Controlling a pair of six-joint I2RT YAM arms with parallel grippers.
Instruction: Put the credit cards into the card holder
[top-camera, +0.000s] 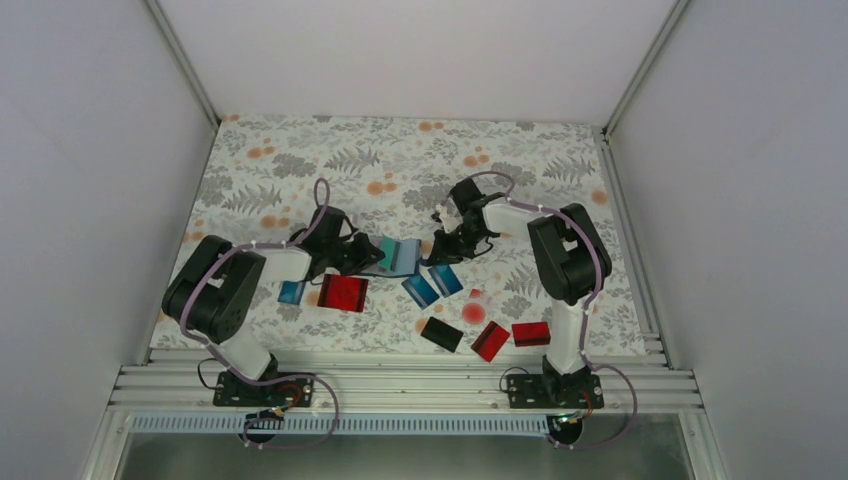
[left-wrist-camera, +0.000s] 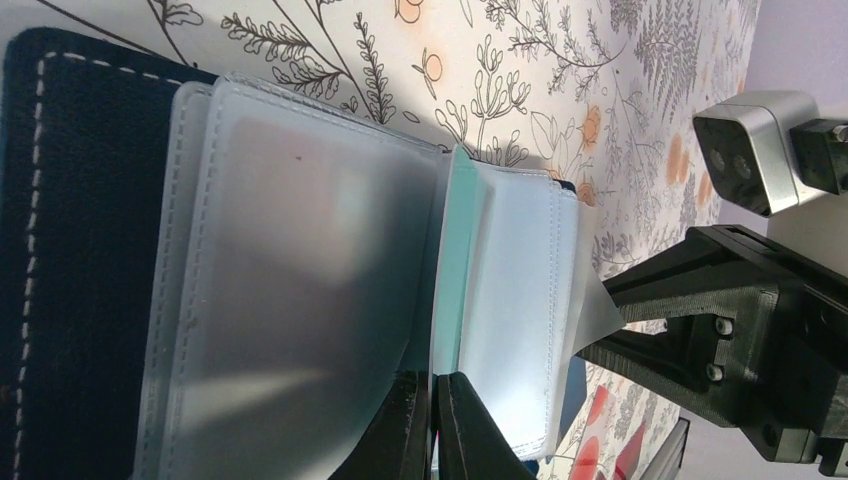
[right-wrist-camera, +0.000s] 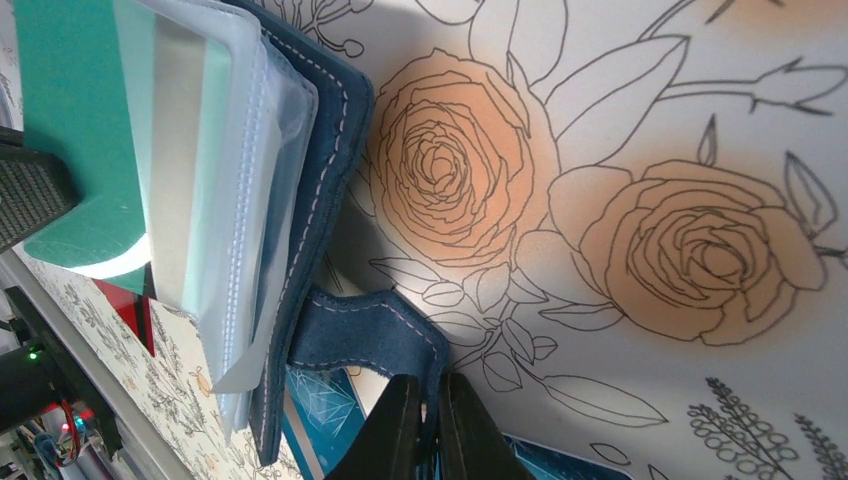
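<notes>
The robot's right gripper holds the closure tab while the teal card's clear pocket stands loose, so this gripper should pinch the pocket's edge (right-wrist-camera: 236, 350) before the card goes deeper.
The navy card holder (top-camera: 405, 258) lies open on the floral cloth, its clear inner pockets fanned out. My left gripper (top-camera: 362, 256) is shut on a teal credit card (left-wrist-camera: 452, 260) whose far edge sits among the clear pockets (left-wrist-camera: 300, 300); its pinch point is low in the left wrist view (left-wrist-camera: 432, 425). My right gripper (top-camera: 441, 250) is shut on the holder's closure tab (right-wrist-camera: 370, 335), with its pinch point at the bottom of the right wrist view (right-wrist-camera: 432, 425). The teal card (right-wrist-camera: 70, 130) shows there too. Loose cards lie nearer me: red (top-camera: 343, 292), blue (top-camera: 420, 290), black (top-camera: 441, 334).
More cards lie about: a small blue one (top-camera: 291, 292), another blue (top-camera: 446, 279), two red ones (top-camera: 490, 340) (top-camera: 531, 333). A clear piece with a red dot (top-camera: 474, 308) sits among them. The right arm's wrist (left-wrist-camera: 740, 330) is close beside the holder.
</notes>
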